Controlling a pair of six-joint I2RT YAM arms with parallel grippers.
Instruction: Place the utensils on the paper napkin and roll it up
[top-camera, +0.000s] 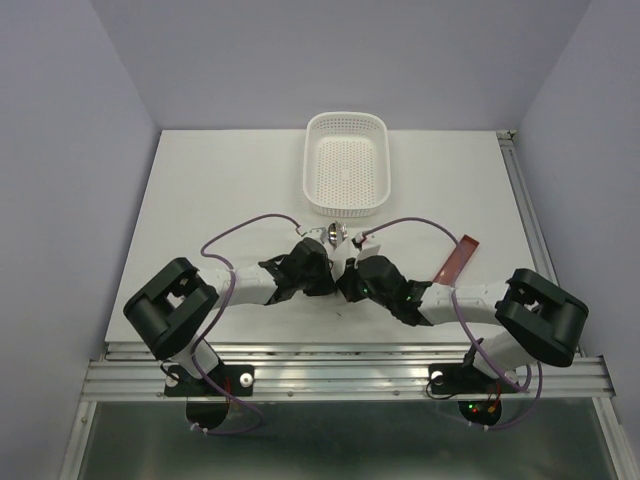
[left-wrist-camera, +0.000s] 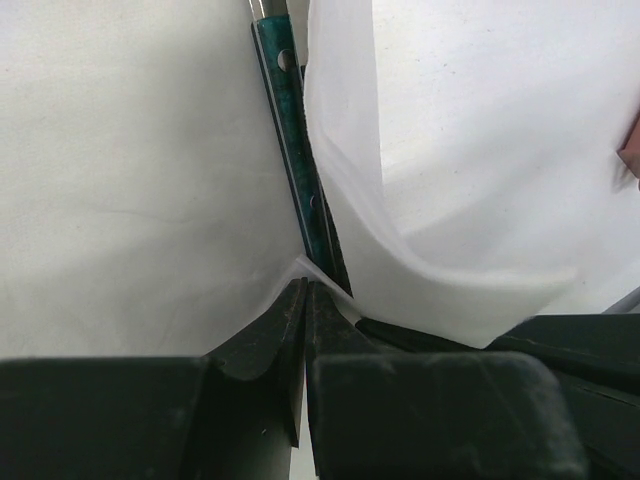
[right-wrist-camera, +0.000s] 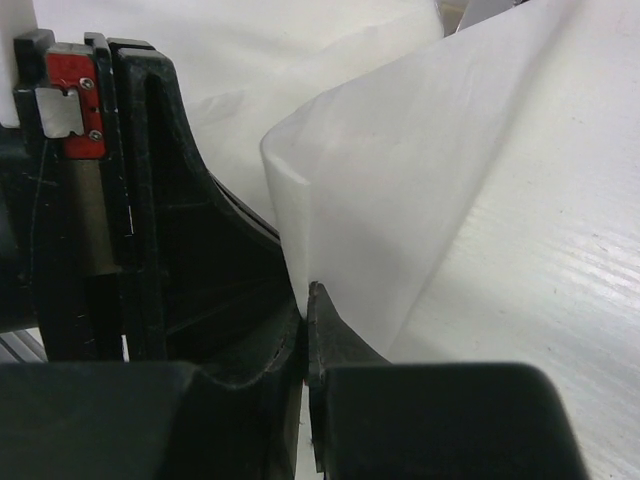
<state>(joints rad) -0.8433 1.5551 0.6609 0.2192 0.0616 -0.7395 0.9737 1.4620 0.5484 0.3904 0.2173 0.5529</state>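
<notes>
I will take the fold nearer the spoon's bowl (left-wrist-camera: 322, 135) with my left gripper, as both grippers pinch the napkin at the near end of the spoon's handle and the napkin's fold gapes farther up.
The spoon's silver bowl (top-camera: 333, 235) shows between my two grippers, just in front of the basket. Its dark green handle (left-wrist-camera: 296, 150) lies on the table, with the white paper napkin (left-wrist-camera: 430, 200) lifted and curled over beside it. My left gripper (left-wrist-camera: 305, 285) is shut, pinching the napkin's edge right at the handle's near end. My right gripper (right-wrist-camera: 308, 295) is shut on a raised fold of the napkin (right-wrist-camera: 400, 170). In the top view both grippers, left (top-camera: 322, 262) and right (top-camera: 349, 270), meet at the table's middle and hide most of the napkin.
The white perforated basket (top-camera: 310, 170) stands at the back centre, just beyond the spoon. A dark red flat strip (top-camera: 457, 259) lies just behind the right arm. The left gripper's body (right-wrist-camera: 110, 200) fills the left of the right wrist view.
</notes>
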